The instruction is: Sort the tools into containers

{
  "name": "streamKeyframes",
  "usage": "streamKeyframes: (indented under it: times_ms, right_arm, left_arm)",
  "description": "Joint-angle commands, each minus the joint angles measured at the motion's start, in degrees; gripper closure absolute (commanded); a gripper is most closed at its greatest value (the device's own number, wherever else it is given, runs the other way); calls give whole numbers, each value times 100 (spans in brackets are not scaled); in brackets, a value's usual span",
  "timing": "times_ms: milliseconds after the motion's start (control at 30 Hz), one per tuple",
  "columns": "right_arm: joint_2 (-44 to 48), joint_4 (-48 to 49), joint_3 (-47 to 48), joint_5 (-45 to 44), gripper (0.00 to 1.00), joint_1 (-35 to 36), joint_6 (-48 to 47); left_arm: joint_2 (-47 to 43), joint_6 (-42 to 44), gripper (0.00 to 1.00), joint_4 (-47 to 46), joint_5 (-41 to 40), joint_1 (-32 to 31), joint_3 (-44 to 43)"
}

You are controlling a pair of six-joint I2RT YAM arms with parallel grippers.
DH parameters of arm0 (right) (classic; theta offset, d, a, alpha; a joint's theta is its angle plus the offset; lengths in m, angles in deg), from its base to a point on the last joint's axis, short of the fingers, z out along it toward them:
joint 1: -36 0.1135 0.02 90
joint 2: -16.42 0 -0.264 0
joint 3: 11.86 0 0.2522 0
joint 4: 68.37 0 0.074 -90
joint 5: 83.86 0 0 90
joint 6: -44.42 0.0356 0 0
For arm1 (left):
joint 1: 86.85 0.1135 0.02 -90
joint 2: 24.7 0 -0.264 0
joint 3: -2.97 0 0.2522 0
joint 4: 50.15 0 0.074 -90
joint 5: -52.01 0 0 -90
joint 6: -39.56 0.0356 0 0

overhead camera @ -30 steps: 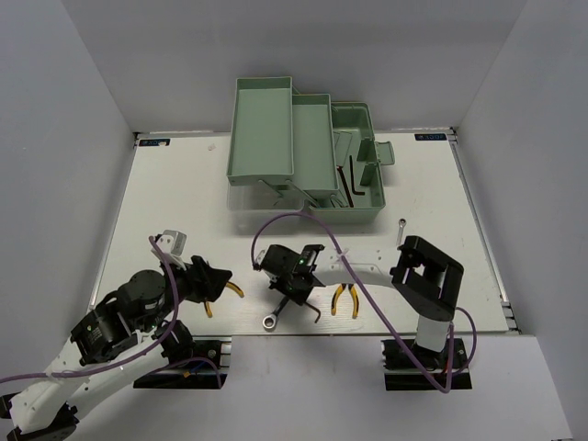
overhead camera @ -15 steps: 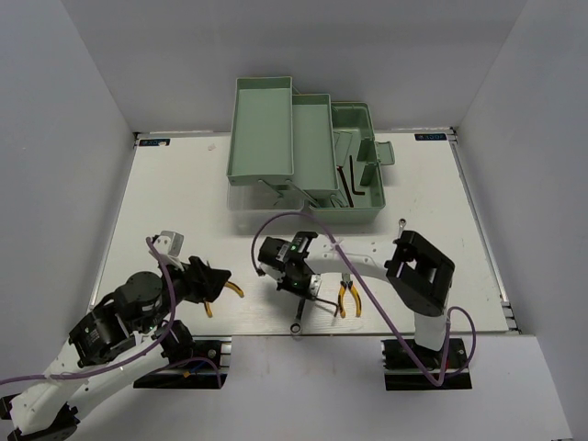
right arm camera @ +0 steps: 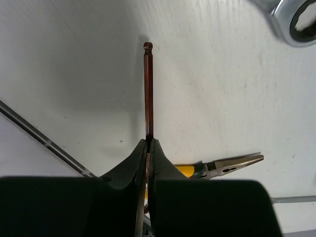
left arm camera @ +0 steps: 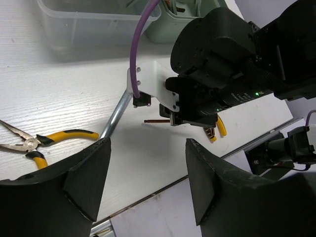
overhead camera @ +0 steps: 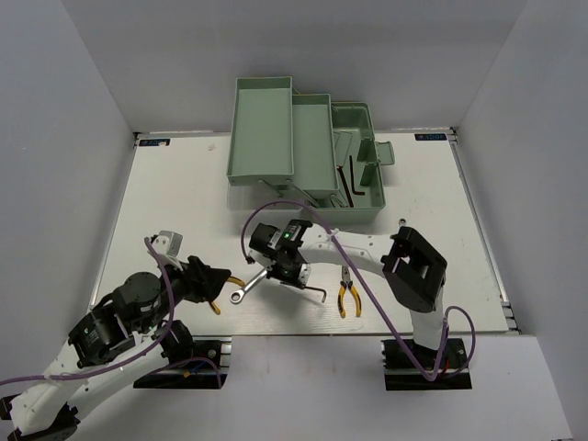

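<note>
The dark hex key, now held low over the table, will go down between the other hex keys in the mint-green toolbox (overhead camera: 350, 187), put there by my right gripper.
My right gripper (overhead camera: 290, 278) (right arm camera: 149, 140) is shut on a dark hex key (right arm camera: 147, 89) (left arm camera: 158, 120), which sticks out past the fingertips low over the table. The silver ratchet wrench (overhead camera: 248, 288) (left arm camera: 116, 116) lies slanted right beside it, with its ring end (right arm camera: 296, 19) toward the left arm. My left gripper (overhead camera: 213, 280) (left arm camera: 148, 148) is open and empty over one yellow-handled pliers (overhead camera: 236, 282) (left arm camera: 64, 134). The other pliers (overhead camera: 347, 297) (left arm camera: 220, 127) lie near the front edge. The mint-green toolbox (overhead camera: 312, 156) stands open at the back with two more hex keys (overhead camera: 354, 179) inside.
A small silver wrench (overhead camera: 401, 225) lies right of the toolbox. A clear plastic bin (overhead camera: 246, 197) (left arm camera: 89, 24) sits by the box, under its trays. The right arm's purple cable (overhead camera: 276, 209) loops over the table. The table's near edge (overhead camera: 303, 335) is close in front of the tools.
My right gripper has moved left and away from the near edge with the hex key. The wrench has swung with it from the front edge toward the left pliers. The left arm barely moved.
</note>
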Motion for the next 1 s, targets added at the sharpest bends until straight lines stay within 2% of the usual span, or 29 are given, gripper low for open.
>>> streamKeyframes:
  times_ms: [0, 300, 467, 600, 767, 967]
  right_arm:
    - [85, -94, -151, -96, 100, -74, -102]
    - [349, -23, -328, -122, 100, -232, -93]
    - [980, -75, -354, -262, 100, -294, -180]
    - [1508, -49, -511, -614, 100, -407, -268]
    - [2316, 100, -836, -992, 100, -583, -391]
    - [3168, 390, -1101, -1528, 100, -970, -567]
  left_arm:
    - [-34, -24, 28, -59, -88, 6, 74]
    - [-34, -24, 27, -59, -88, 6, 74]
    - [27, -24, 27, -59, -88, 6, 74]
    - [475, 37, 27, -59, -36, 6, 74]
    - [1739, 160, 27, -59, 96, 6, -32]
    - [2383, 275, 27, -59, 149, 6, -85]
